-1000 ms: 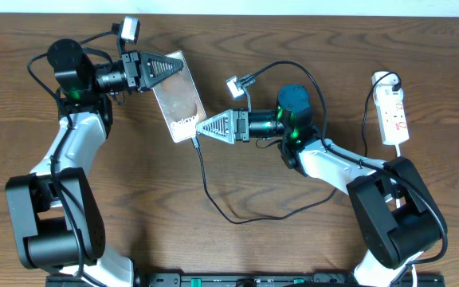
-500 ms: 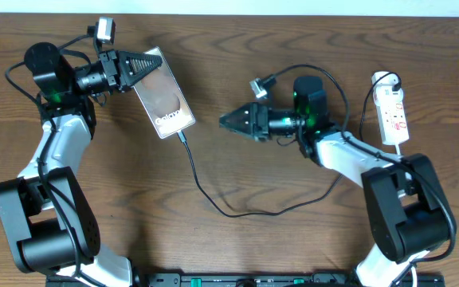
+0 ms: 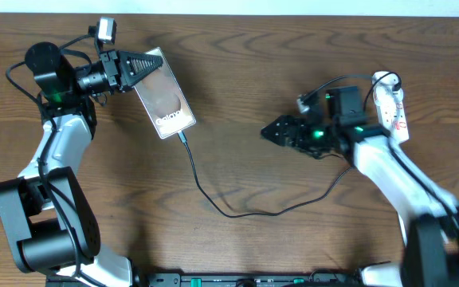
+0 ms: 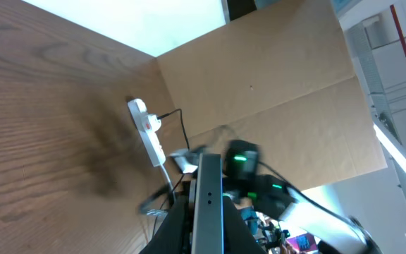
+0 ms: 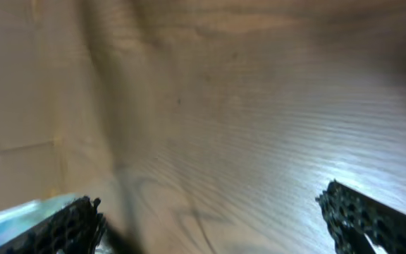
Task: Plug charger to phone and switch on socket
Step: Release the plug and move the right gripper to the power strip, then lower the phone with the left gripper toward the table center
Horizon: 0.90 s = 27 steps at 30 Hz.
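Observation:
My left gripper has the phone. It will let go of it flat on the wooden table (image 3: 178,151) with the black cable's plug still in the phone's end.
The phone (image 3: 166,97) lies tilted at the upper left, white lettering at its near end. My left gripper (image 3: 154,62) is shut on its far end. In the left wrist view the phone's thin edge (image 4: 207,201) stands between the black fingers (image 4: 178,229). The charger's black cable (image 3: 213,203) loops across the table, and its plug tip (image 3: 182,137) meets the phone's near end. My right gripper (image 3: 271,131) hangs open right of centre, apart from the cable. Its fingertips (image 5: 68,227) have only bare wood between them. The white socket (image 3: 394,108) sits at the far right, partly behind the right arm.
The white socket (image 4: 149,132) with its cord also shows in the left wrist view, in front of a cardboard wall (image 4: 273,77). The right arm's own thick black cables (image 3: 337,84) arch above its wrist. Bare wooden table (image 3: 237,64) lies between the arms.
My right gripper has pulled back to the right, away from the phone and towards the socket, leaving the plug at the phone. The left gripper shifted the phone left, then held still.

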{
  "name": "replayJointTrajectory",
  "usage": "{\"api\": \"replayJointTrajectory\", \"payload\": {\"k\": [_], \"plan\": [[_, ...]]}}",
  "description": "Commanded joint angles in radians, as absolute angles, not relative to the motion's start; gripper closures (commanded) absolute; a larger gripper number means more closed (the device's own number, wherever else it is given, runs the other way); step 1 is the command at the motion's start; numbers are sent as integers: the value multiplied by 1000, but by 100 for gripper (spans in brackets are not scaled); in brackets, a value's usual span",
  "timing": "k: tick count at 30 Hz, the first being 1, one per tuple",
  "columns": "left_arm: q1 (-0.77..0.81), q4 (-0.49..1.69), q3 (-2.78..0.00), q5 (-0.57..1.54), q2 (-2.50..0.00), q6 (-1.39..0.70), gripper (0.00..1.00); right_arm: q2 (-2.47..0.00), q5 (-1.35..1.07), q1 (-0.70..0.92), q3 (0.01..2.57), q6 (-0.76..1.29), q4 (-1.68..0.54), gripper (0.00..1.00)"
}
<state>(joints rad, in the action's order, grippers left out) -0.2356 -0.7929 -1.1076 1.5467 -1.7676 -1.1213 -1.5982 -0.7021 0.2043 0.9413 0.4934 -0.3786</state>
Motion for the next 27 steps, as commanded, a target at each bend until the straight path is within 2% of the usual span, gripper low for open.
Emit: {"api": "replayJointTrajectory", "payload": {"k": [1,8,16,27], "plan": [[-236,-801,-1097,1536,-1783,-1102,93,-1385,-468,205,952,418,-472,1],[-236,-690,-1018,1477,-1828,-956,93,-1171,-294,205,952,426,-628,1],[-236,-449,-955,1389,-1936,-731,93,-1158,-226,205,952,425,-675,1],[-236,-418,-946,1308,-2100,-714,93,-1164,-226,205,952,425,-677,1]]}}
